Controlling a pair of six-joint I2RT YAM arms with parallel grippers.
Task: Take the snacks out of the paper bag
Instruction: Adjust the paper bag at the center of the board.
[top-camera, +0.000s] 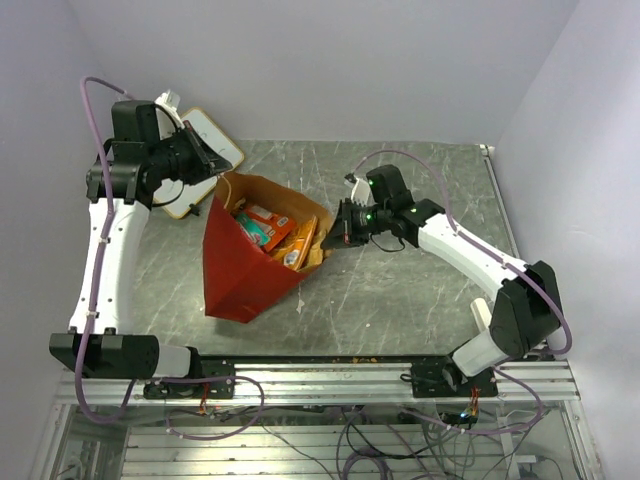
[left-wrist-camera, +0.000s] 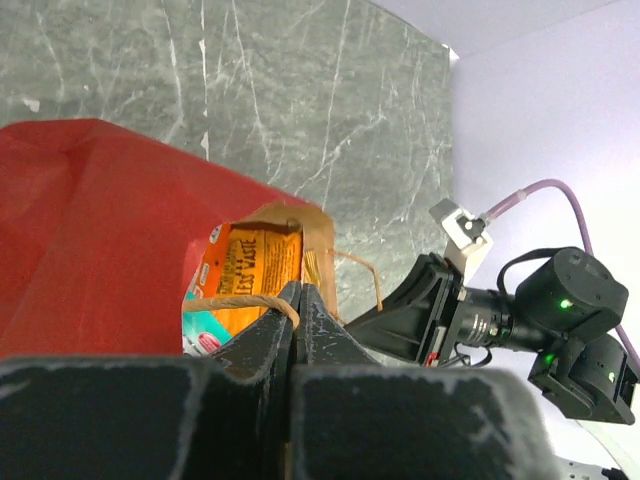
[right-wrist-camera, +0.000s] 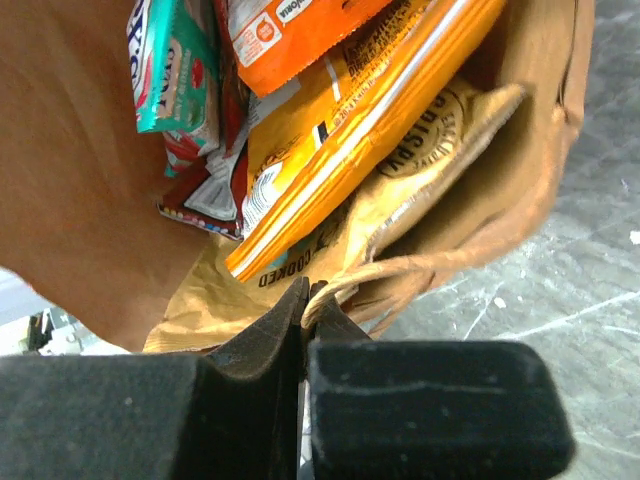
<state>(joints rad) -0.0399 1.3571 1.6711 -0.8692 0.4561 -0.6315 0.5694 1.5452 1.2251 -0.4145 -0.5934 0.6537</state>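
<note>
My grippers both hold the paper bag's handles, so my right gripper needs to release its handle and take the orange packet (top-camera: 295, 245) while my left gripper steadies the bag.
The red paper bag (top-camera: 240, 270) lies tilted on the table, its brown mouth open toward the back right. Several snack packets (top-camera: 275, 232) in orange, teal, red and tan show inside it; they also fill the right wrist view (right-wrist-camera: 330, 110). My left gripper (top-camera: 213, 165) is at the bag's back rim, shut on a tan loop handle (left-wrist-camera: 240, 303). My right gripper (top-camera: 338, 232) is at the bag's right rim, shut on the other tan handle (right-wrist-camera: 380, 275). An orange packet (left-wrist-camera: 245, 265) shows in the left wrist view.
A white whiteboard (top-camera: 205, 150) with a wooden edge lies at the back left, behind the left arm. The grey marble table (top-camera: 400, 300) stretches to the right and front of the bag. White walls stand behind and to the right.
</note>
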